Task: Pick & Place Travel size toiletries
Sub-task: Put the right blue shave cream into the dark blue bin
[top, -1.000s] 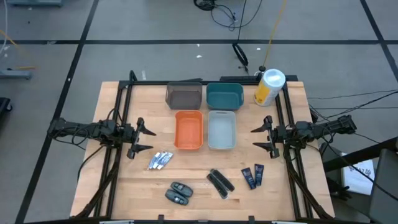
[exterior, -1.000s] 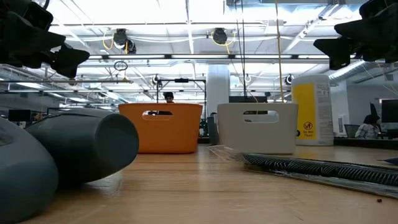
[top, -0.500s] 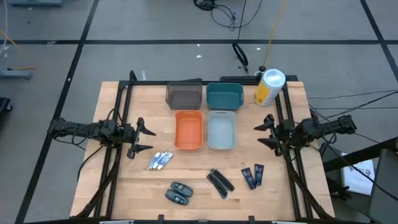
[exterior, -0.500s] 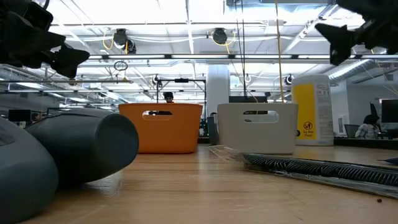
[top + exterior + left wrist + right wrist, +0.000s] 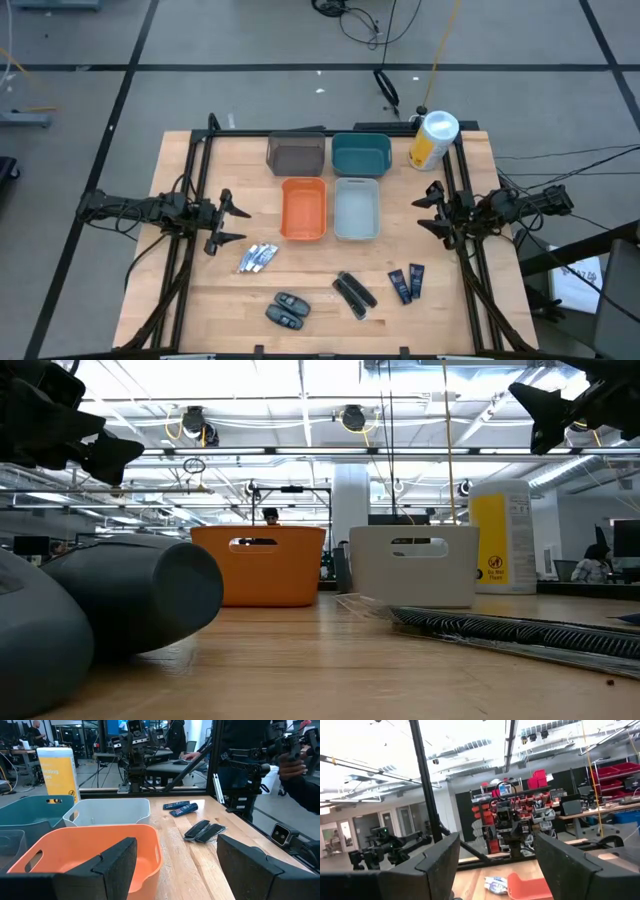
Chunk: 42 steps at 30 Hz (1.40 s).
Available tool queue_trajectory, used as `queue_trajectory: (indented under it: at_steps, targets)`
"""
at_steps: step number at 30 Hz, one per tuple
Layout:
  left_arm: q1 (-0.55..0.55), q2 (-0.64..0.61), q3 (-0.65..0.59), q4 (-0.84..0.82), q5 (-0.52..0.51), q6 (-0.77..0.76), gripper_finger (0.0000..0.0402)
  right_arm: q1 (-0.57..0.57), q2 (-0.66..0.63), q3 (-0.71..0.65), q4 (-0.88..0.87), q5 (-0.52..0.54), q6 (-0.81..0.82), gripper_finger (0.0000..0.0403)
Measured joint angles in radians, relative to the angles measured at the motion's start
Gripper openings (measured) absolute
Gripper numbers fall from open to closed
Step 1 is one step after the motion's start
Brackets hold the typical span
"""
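Observation:
Next, I move my right gripper to the dark blue tube farther from the slim black bars and close it on the tube's middle (image 5: 416, 282).
The travel size toiletries lie flat on the wooden table's near half: two silvery-white tubes (image 5: 257, 258), two dark grey ovals (image 5: 285, 310), two slim black bars (image 5: 354, 293) and two dark blue tubes (image 5: 406, 282). My left gripper (image 5: 243, 225) hovers open at the table's left, pointing level toward the bins, above and beyond the silvery tubes. My right gripper (image 5: 420, 216) hovers open at the table's right, tipped upward, beyond the blue tubes. Nothing is between either pair of fingers. The ovals (image 5: 120, 600) and bars (image 5: 520, 630) also show in the low view.
Four bins stand mid-table: brown-grey (image 5: 296, 153), teal (image 5: 361, 153), orange (image 5: 304, 208) and pale grey (image 5: 356, 208). A yellow-and-white canister (image 5: 432, 140) stands at the far right corner. Black frame rails run along both sides. A person's hand (image 5: 292, 767) shows beyond the table.
My right gripper has tipped its fingers upward, rolled a little about its own axis and drawn slightly back toward the table's right edge, staying open. The toiletries have not moved.

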Motion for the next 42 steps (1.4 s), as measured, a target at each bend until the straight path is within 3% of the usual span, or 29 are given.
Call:
queue_trajectory:
  at_steps: [4,10,16,18,22,26,30,33,38,42]
  targets:
    - [0.0,0.0,0.0,0.0,0.0,0.0,0.0274,0.0,0.0,0.0,0.004,0.068,0.015,0.0247]
    - [0.0,0.0,0.0,0.0,0.0,0.0,0.0274,0.0,0.001,0.0,0.029,0.067,-0.05,0.0247]
    - [0.0,0.0,0.0,0.0,0.0,-0.001,0.0274,0.005,0.012,0.014,0.199,0.016,-0.127,0.0247]
    - [0.0,0.0,0.0,0.0,0.0,0.0,0.0274,0.02,0.044,0.035,0.176,-0.023,-0.129,0.0247]
    - [0.0,0.0,0.0,0.0,0.0,-0.002,0.0274,0.064,0.2,0.138,0.129,0.03,-0.165,0.0247]
    - [0.0,0.0,0.0,0.0,0.0,-0.001,0.0274,0.121,0.44,0.341,-0.074,0.068,-0.187,0.0247]
    - [0.0,0.0,0.0,0.0,0.0,-0.001,0.0274,0.194,0.689,0.624,-0.411,0.168,-0.153,0.0246]
    - [0.0,0.0,0.0,0.0,0.0,0.0,0.0274,0.237,0.859,0.845,-0.727,0.22,0.039,0.024]
    - [0.0,0.0,0.0,0.0,0.0,-0.001,0.0274,0.29,1.102,1.126,-1.145,0.217,0.479,0.0225]
    - [0.0,0.0,0.0,0.0,0.0,0.0,0.0274,0.307,1.251,1.229,-1.331,0.104,0.781,0.0215]
